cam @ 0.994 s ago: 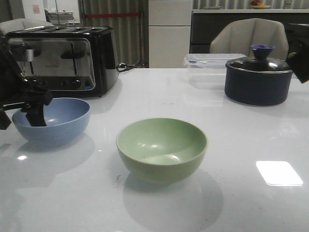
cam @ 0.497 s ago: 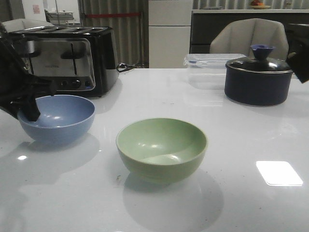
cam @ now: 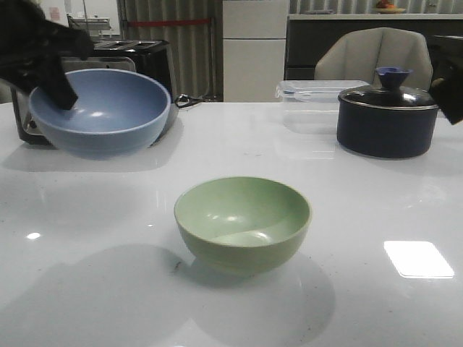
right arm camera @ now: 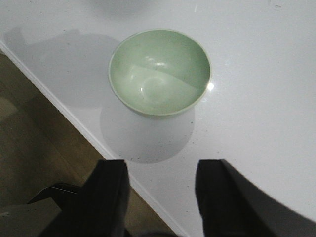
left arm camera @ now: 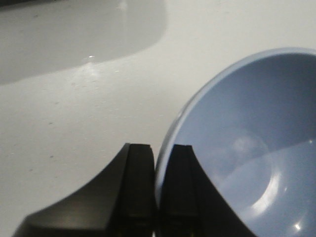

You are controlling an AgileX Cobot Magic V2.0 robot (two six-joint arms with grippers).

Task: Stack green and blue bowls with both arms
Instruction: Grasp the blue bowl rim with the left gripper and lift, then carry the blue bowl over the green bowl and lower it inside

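Next, I let go of the blue bowl, still high above the white table, with my left gripper inside the pale green bowl (cam: 244, 204) at the middle of the table.
The dusty blue bowl (cam: 101, 112) hangs in the air at the far left, well above the white table (cam: 347, 217). My left gripper (cam: 59, 88) is shut on its left rim. In the left wrist view the two fingers pinch the rim of the blue bowl (left arm camera: 247, 148), one inside and one outside, at the gripper (left arm camera: 157, 165). The pale green bowl (cam: 242, 224) stands upright and empty at the table's middle. In the right wrist view my right gripper (right arm camera: 162, 168) is open and empty, high over the table's near edge, apart from the green bowl (right arm camera: 159, 71).
A black toaster (cam: 148, 61) stands behind the lifted bowl. A black lidded pot with a blue knob (cam: 387, 119) and a clear plastic box (cam: 311, 97) stand at the back right. The right arm (cam: 450, 79) shows at the far right. The table edge (right arm camera: 74, 121) borders brown floor.
My left gripper has lifted the blue bowl off the table, up and slightly right; it now covers much of the toaster. The green bowl and right arm have not moved.
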